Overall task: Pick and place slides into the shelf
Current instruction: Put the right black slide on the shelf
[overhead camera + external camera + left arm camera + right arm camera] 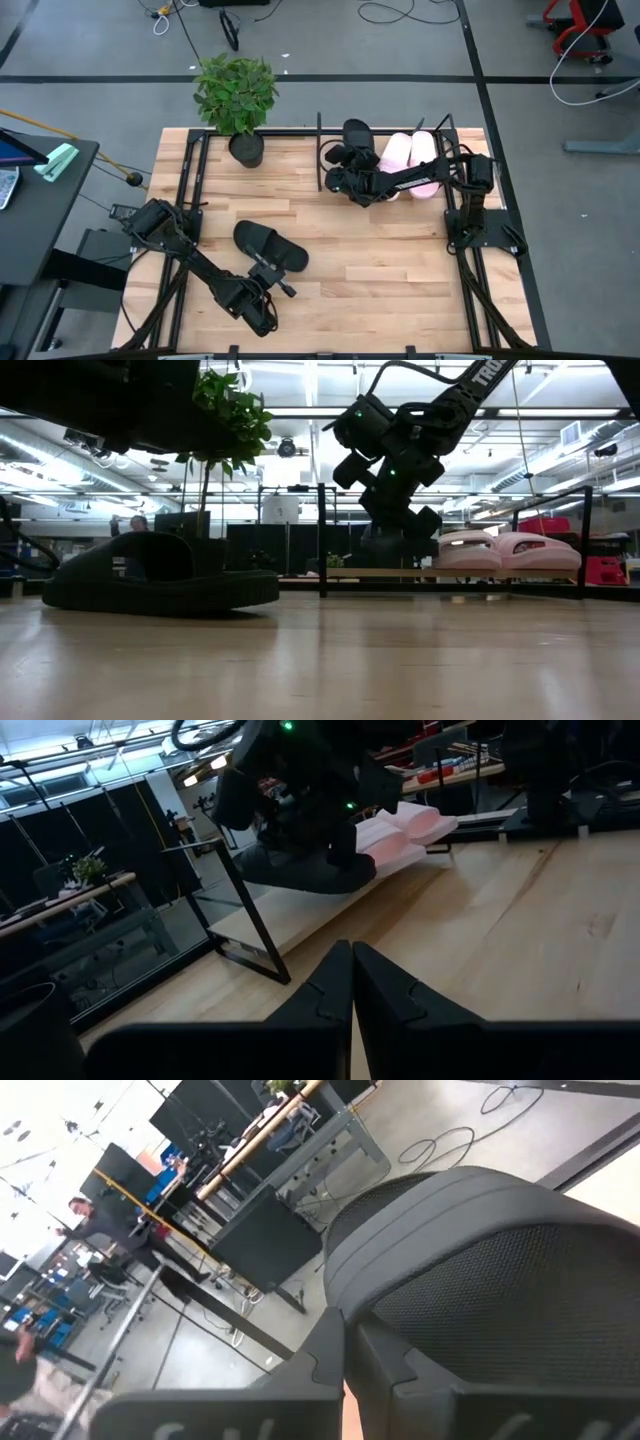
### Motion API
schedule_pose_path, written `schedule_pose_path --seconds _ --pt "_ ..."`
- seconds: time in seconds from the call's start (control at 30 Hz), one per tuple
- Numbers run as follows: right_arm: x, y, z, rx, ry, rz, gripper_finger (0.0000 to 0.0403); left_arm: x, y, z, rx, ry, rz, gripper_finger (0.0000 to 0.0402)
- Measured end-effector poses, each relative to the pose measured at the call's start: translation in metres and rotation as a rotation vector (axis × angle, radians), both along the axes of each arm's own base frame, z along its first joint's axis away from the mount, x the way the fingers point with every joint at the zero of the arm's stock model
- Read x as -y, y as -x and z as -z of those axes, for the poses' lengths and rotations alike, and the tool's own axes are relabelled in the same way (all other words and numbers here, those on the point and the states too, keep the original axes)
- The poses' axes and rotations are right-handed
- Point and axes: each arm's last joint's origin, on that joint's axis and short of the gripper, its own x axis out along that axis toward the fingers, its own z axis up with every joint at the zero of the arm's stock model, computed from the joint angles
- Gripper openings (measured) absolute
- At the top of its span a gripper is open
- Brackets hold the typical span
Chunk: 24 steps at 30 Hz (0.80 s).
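Observation:
Next, my right gripper releases the black slide on the shelf (363, 150) next to the pale pink slides, toward the potted plant.
One black slide (270, 246) lies sole-down on the table; in the low view this slide (160, 575) fills the left. My left gripper (268, 287) hovers shut just near of it, and in its wrist view (351, 982) looks across bare table toward the shelf (250, 920). A second black slide (357, 137) is at the shelf (322, 150), beside two pale pink slides (410, 158). My right gripper (343, 1330), shut, is over that black slide (500, 1270), close to its wide strap. My right gripper's shut fingertips (330, 1325) stand right at the black slide's strap (400, 1230), coming from above at a slant from the table's right. I cannot tell whether they touch it. The slide (310, 870) is at the shelf.
A potted plant (236, 95) stands at the far edge, left of the shelf. Black arm rails (185, 190) run along the table's left and right sides. Bare wood (380, 260) lies between the near slide and the shelf.

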Motion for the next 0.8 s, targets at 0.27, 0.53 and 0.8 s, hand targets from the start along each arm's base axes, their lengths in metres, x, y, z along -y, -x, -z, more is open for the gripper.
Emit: schedule_pose_path --seconds 0.27,0.53,0.8 --pt "0.002 -0.018 -0.024 -0.044 0.029 -0.027 0.0007 -0.001 -0.001 0.000 0.000 0.000 -0.005 0.0014" --pt "0.001 -0.008 -0.012 -0.117 -0.029 -0.014 0.0007 -0.001 -0.001 0.000 0.000 0.000 -0.003 0.0023" --pt "0.001 0.001 -0.004 -0.214 -0.056 0.000 0.0007 -0.001 -0.001 0.000 0.000 0.000 -0.003 0.0010"
